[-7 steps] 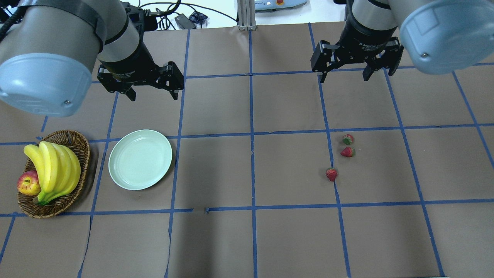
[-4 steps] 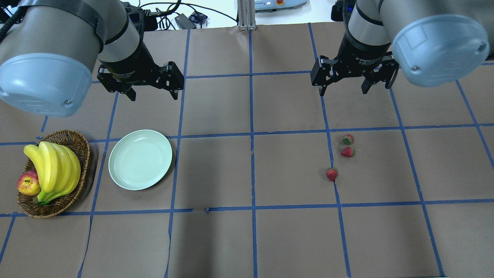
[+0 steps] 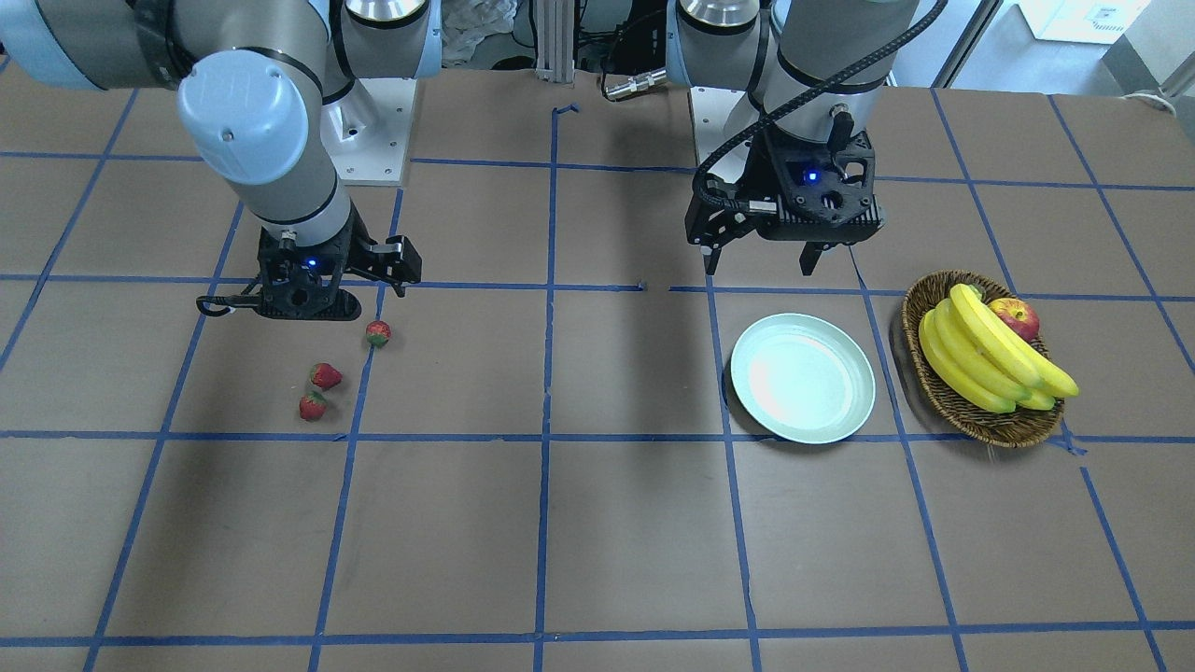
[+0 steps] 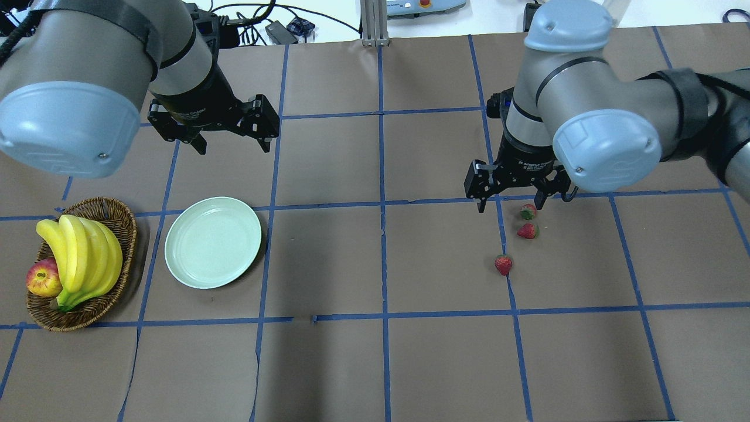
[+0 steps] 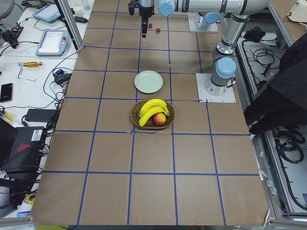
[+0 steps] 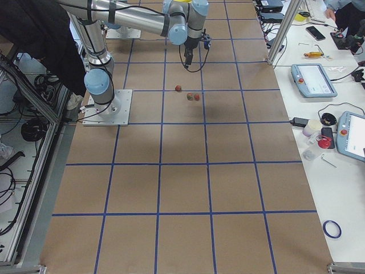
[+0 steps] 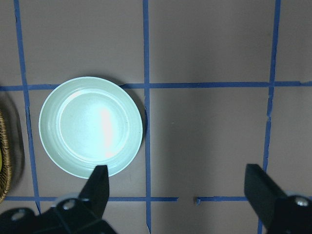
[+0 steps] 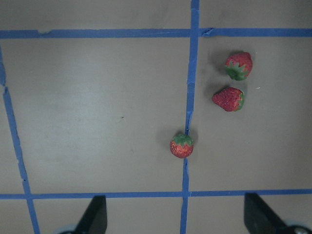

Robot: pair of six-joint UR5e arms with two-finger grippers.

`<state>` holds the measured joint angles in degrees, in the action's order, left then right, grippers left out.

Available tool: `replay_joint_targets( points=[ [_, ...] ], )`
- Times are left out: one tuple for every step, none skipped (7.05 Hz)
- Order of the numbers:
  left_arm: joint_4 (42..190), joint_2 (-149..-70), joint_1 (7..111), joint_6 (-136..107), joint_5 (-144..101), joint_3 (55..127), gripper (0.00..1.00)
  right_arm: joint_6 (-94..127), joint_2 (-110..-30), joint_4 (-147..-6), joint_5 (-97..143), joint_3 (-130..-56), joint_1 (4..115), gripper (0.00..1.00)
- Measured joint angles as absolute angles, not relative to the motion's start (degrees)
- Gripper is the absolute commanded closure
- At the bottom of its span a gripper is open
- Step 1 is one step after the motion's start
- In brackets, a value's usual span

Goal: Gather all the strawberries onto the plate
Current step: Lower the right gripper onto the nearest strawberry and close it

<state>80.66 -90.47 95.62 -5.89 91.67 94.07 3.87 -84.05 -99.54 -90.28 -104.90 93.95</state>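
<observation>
The robot's right gripper will next move to the single strawberry on the blue tape line and close on the strawberry's red sides (image 3: 377, 335) (image 8: 182, 146).
Three strawberries lie apart on the brown table: one (image 4: 528, 211), a second (image 4: 527, 231) close beside it, and a third (image 4: 503, 265) on a blue tape line. The right wrist view shows the pair (image 8: 239, 65) (image 8: 228, 99) and the single one (image 8: 182, 146). My right gripper (image 4: 510, 205) hovers open well above the table, nearer the single strawberry than the pair, holding nothing. The pale mint plate (image 4: 212, 242) sits empty on the other half of the table. My left gripper (image 4: 234, 143) hangs open above the table near the plate (image 7: 91, 126), also holding nothing.
A wicker basket (image 4: 117, 217) with bananas (image 4: 82, 252) and an apple (image 4: 42, 278) stands right beside the plate. Blue tape lines grid the brown table. Cables and devices lie beyond the table's edge.
My right arm has swung in and come down toward the strawberries, its gripper still open. The left arm, plate, basket and berries have not moved.
</observation>
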Motion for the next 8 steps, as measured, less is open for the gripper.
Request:
replay_joint_targets(
  points=[
    [80.66, -90.5, 95.62, -5.89, 91.67, 94.18, 0.0, 3.9, -82.38, -101.38, -90.52, -106.83, 93.91, 0.0],
    [80.6, -90.51, 95.62, -5.87, 91.67, 94.37, 0.0, 3.91, -81.39, -104.29, -90.96, -109.71, 93.86, 0.0],
    [80.55, -90.53, 95.63, -5.83, 91.67, 94.55, 0.0, 3.87, -80.64, -108.52, -91.23, -113.28, 93.79, 0.0],
    [80.52, -90.53, 95.63, -5.81, 91.67, 94.61, 0.0, 3.82, -79.61, -113.88, -91.55, -117.04, 93.74, 0.0],
    [80.51, -90.53, 95.63, -5.8, 91.65, 94.64, 0.0, 3.81, -78.99, -117.93, -91.95, -119.63, 93.71, 0.0],
    [80.51, -90.53, 95.63, -5.82, 91.61, 94.65, 0.0, 3.84, -78.67, -119.87, -92.22, -121.11, 93.7, 0.01],
    [80.49, -90.53, 95.62, -5.86, 91.59, 94.65, 0.0, 3.86, -78.4, -120.8, -92.32, -122.01, 93.7, 0.11],
    [80.45, -90.53, 95.63, -5.88, 91.59, 94.66, 0.0, 3.85, -78.12, -121.57, -92.36, -122.49, 93.69, 0.11]
  ],
)
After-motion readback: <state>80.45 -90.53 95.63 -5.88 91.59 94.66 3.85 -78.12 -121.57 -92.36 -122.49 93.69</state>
